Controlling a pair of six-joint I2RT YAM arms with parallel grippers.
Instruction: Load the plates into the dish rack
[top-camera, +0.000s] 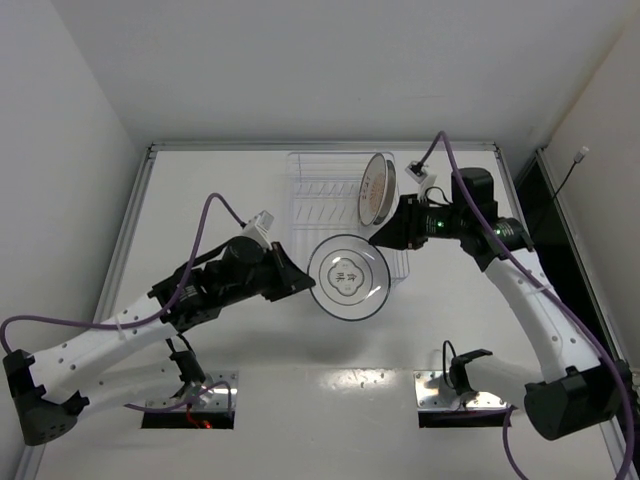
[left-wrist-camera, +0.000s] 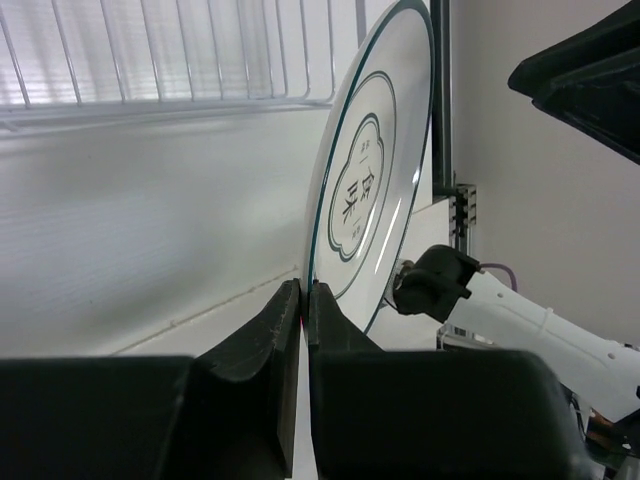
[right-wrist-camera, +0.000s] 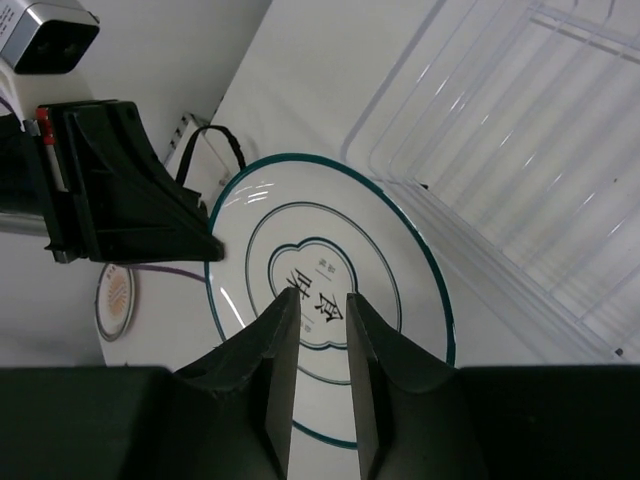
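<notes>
The right gripper's fingers point at the front of the plate, so the robot should turn them and take the plate's rim (top-camera: 387, 265) opposite the left gripper.
My left gripper (top-camera: 303, 278) is shut on the left rim of a white plate (top-camera: 348, 277) with a thin dark ring and a small centre drawing, and holds it above the table just in front of the dish rack (top-camera: 320, 195). In the left wrist view the plate (left-wrist-camera: 375, 170) stands edge-on between the fingers (left-wrist-camera: 285, 320). My right gripper (top-camera: 384, 237) is open and empty. It hovers over the plate's face (right-wrist-camera: 400, 270) in the right wrist view, fingertips (right-wrist-camera: 285, 305) apart. A plate with an orange-brown centre (top-camera: 377, 188) stands upright in the rack. The third plate is partly hidden behind that one in the rack.
The see-through rack (right-wrist-camera: 520, 150) lies behind the held plate, and its wires (left-wrist-camera: 170, 50) show left of the plate in the left wrist view. A small round white thing with an orange mark (right-wrist-camera: 115, 300) lies beyond the left gripper (right-wrist-camera: 130, 200). Raised rails border the table (top-camera: 150, 200).
</notes>
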